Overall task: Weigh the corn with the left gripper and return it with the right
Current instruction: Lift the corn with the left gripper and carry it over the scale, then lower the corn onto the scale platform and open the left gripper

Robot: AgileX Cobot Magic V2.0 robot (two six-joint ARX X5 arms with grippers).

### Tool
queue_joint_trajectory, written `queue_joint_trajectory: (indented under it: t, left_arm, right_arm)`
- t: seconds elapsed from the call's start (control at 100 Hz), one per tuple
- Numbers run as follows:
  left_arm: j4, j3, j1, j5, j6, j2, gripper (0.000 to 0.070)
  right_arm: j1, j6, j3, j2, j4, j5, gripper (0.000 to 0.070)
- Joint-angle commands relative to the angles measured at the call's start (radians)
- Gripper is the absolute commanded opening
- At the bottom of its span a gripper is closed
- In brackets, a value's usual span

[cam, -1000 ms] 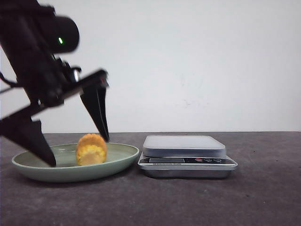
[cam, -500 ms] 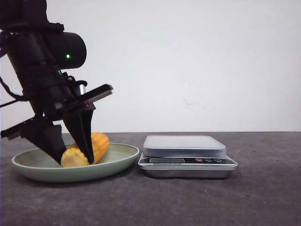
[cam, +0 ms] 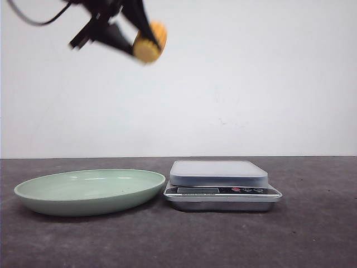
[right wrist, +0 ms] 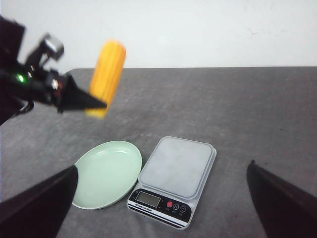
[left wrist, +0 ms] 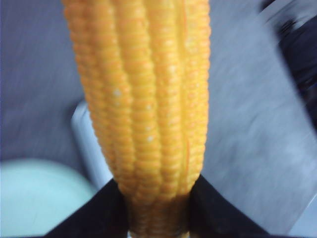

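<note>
Next, my left gripper releases the corn, now high above the green plate, on the scale's flat grey platform (cam: pixel 204 162), slightly toward the green plate's side.
The corn (cam: pixel 149 43), a short yellow-orange cob piece, hangs high in the air at the upper left, above the green plate (cam: pixel 89 192). My left gripper (cam: pixel 139 42) is shut on it. In the left wrist view the corn (left wrist: pixel 148 99) fills the frame, with both black fingers (left wrist: pixel 99 213) pressed against its lower end. The right wrist view shows the corn (right wrist: pixel 106 77) held by the left gripper (right wrist: pixel 91 104) over the plate (right wrist: pixel 106 173). My right gripper (right wrist: pixel 162 166) is wide open and empty, high above the table. It is out of the front view.
A silver kitchen scale (cam: pixel 218 173) with a flat grey platform stands right of the plate, nearly touching it; it also shows in the right wrist view (right wrist: pixel 178 166). The plate holds nothing. The tabletop is dark grey, with a white wall behind.
My left gripper closed on the corn in the plate, then lifted it high above the plate and a little to the right. The plate now holds nothing.
</note>
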Motion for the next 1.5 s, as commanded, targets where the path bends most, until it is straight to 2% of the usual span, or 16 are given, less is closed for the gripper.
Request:
queue_joint_trajectory:
  t: [0.0,0.1,0.22,0.49,0.65,0.82,1.17,1.27,1.41,1.49]
  left_arm:
    - [0.085,0.029,-0.022,0.003,0.014,0.017,0.0011]
    - [0.189,0.032,-0.042,-0.006,-0.017,0.018,0.0011]
    - [0.212,0.032,-0.079,-0.098,-0.044,0.032,0.0011]
    - [0.157,0.032,-0.154,-0.114,-0.047,0.164,0.0011]
    - [0.114,0.032,-0.185,-0.114,-0.052,0.262,0.0011]
    - [0.04,0.032,-0.193,-0.102,-0.101,0.353,0.0011]
    - [-0.089,0.032,-0.199,-0.091,-0.1,0.428,0.0015]
    - [-0.093,0.032,-0.199,-0.09,-0.101,0.435,0.0058]
    - [-0.086,0.033,-0.199,-0.09,-0.121,0.435,0.0312]
    - [-0.086,0.034,-0.199,-0.09,-0.126,0.435,0.0416]
  right_arm:
    - [0.002,-0.008,0.011,0.003,0.008,0.001,0.07]
    - [0.002,-0.009,0.011,0.003,0.008,0.001,0.07]
    - [0.002,-0.008,0.011,0.003,0.008,0.001,0.07]
    - [0.004,-0.009,0.011,0.003,0.008,0.003,0.07]
    - [0.015,-0.009,0.011,0.003,0.008,0.034,0.07]
    - [0.015,-0.009,0.011,0.003,0.0,0.034,0.07]
    - [0.015,-0.012,0.011,0.003,-0.037,0.034,0.07]
    - [0.015,-0.012,0.011,0.003,-0.037,0.034,0.07]
    - [0.015,-0.011,0.011,0.003,-0.037,0.034,0.07]
    - [0.015,-0.011,0.011,0.003,-0.037,0.034,0.07]
